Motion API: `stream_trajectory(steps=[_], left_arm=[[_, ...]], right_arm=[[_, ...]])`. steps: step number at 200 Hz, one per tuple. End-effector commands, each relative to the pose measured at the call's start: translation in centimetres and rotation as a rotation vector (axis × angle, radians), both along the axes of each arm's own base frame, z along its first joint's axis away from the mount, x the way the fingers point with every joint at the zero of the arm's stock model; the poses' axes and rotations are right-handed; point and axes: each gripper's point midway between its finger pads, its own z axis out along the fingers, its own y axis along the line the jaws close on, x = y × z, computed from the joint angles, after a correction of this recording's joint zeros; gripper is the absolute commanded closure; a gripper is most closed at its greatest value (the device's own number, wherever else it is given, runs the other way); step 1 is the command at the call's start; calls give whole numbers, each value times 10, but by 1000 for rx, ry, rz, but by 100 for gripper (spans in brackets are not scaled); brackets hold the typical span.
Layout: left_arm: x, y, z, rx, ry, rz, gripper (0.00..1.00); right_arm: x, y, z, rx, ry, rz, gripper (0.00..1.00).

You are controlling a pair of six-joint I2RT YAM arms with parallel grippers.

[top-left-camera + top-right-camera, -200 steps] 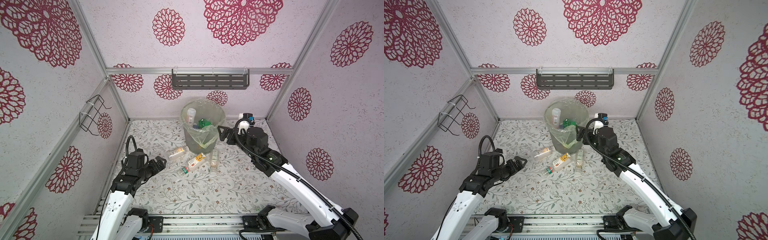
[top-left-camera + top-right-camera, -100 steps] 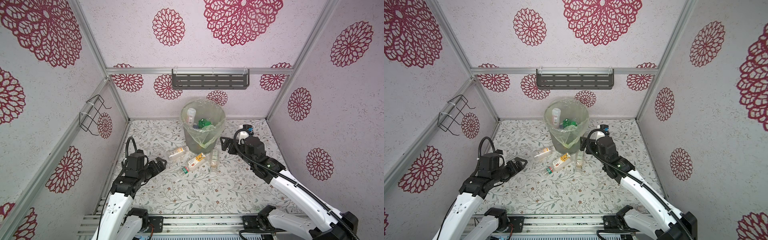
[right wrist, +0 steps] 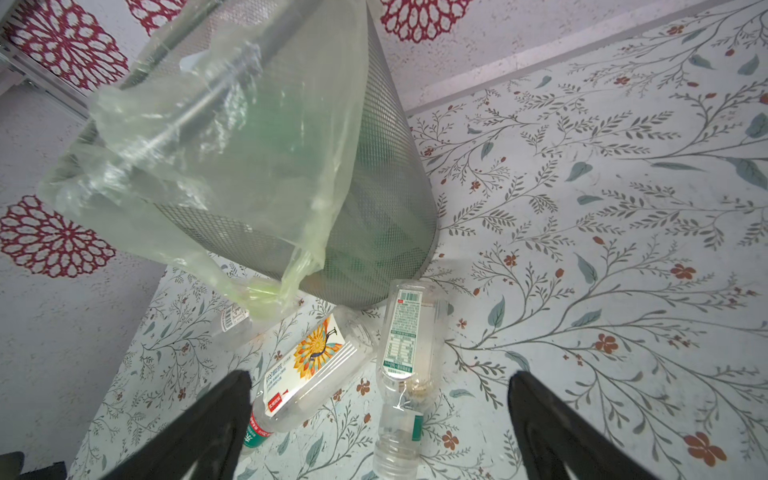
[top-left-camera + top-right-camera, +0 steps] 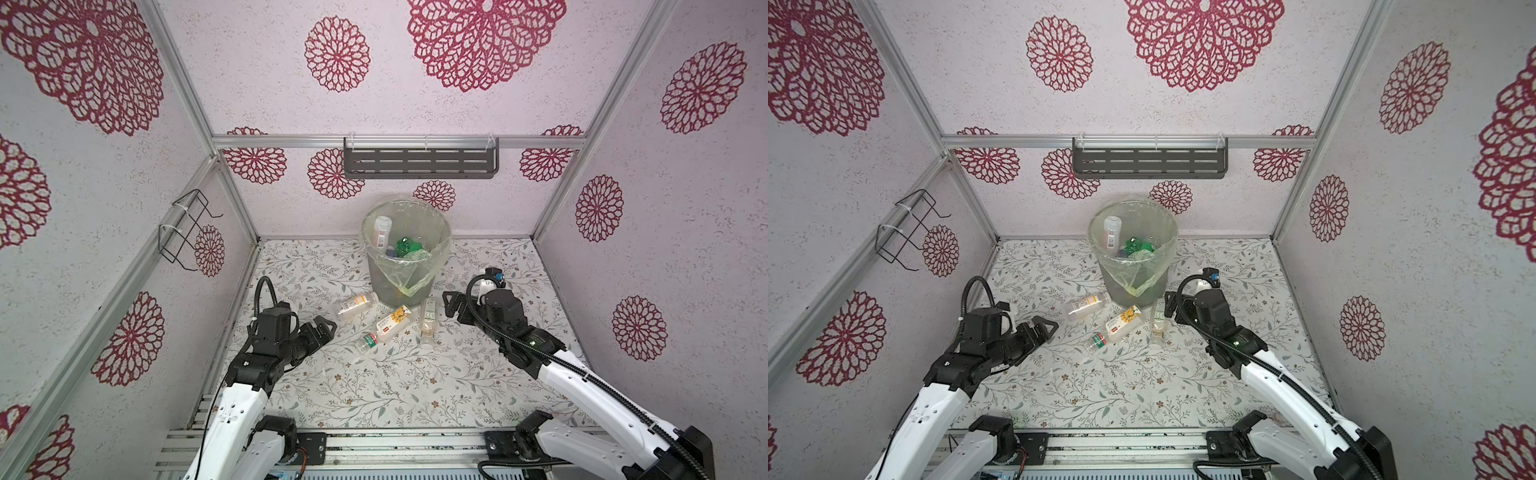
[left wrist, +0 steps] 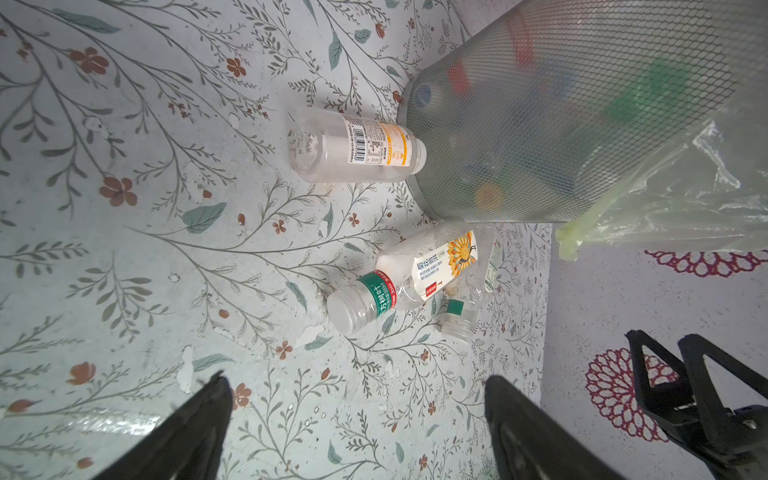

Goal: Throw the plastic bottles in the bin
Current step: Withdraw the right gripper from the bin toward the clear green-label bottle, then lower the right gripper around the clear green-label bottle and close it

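Note:
My right gripper is going to close on the start of the clear bottle's neck (image 4: 429, 325) (image 3: 406, 400), just past the label, where the bottle gets narrow.
The bin (image 4: 380, 282) (image 4: 1111, 282), a grey mesh bucket with a yellowish bag, stands at the back middle and holds several plastic bottles, one white (image 4: 381, 230) and one green (image 4: 407, 247). On the floor before it lie three plastic bottles: a yellow-labelled one (image 4: 357, 305) (image 5: 357, 149), a sunflower-labelled one (image 4: 392, 326) (image 3: 311, 365), and a clear one (image 4: 428, 318) (image 3: 405, 345). My left gripper (image 4: 326, 328) (image 5: 357, 386) is open and empty, left of them. My right gripper (image 4: 451, 305) (image 3: 380, 380) is open, well above the floor beside the clear bottle, touching nothing.
A wire rack (image 4: 187, 228) hangs on the left wall. A dark slotted shelf (image 4: 419, 162) is fixed to the back wall above the bin. The bag's loose tail (image 3: 291, 282) droops over the bin's front. Walls close in three sides, and a metal rail (image 4: 374, 449) runs along the front.
My right gripper has come down from beside the bin's rim to well above the floor by the clear bottle. The left arm has hardly moved. Both grippers have stayed open.

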Motion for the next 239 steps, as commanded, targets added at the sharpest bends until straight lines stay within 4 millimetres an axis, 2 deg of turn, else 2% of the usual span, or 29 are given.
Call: stream_trajectory(steps=[1, 58, 169, 239], left_arm=[[5, -3, 0, -23, -14, -4, 3], [6, -5, -6, -37, -2, -6, 3], [8, -15, -18, -56, 18, -20, 3], [8, -20, -24, -27, 33, -36, 3]], right_arm=[[1, -3, 12, 42, -37, -22, 1], [0, 1, -12, 44, 18, -8, 1], [3, 30, -65, 47, 172, 84, 1], [3, 33, -92, 21, 250, 80, 2]])
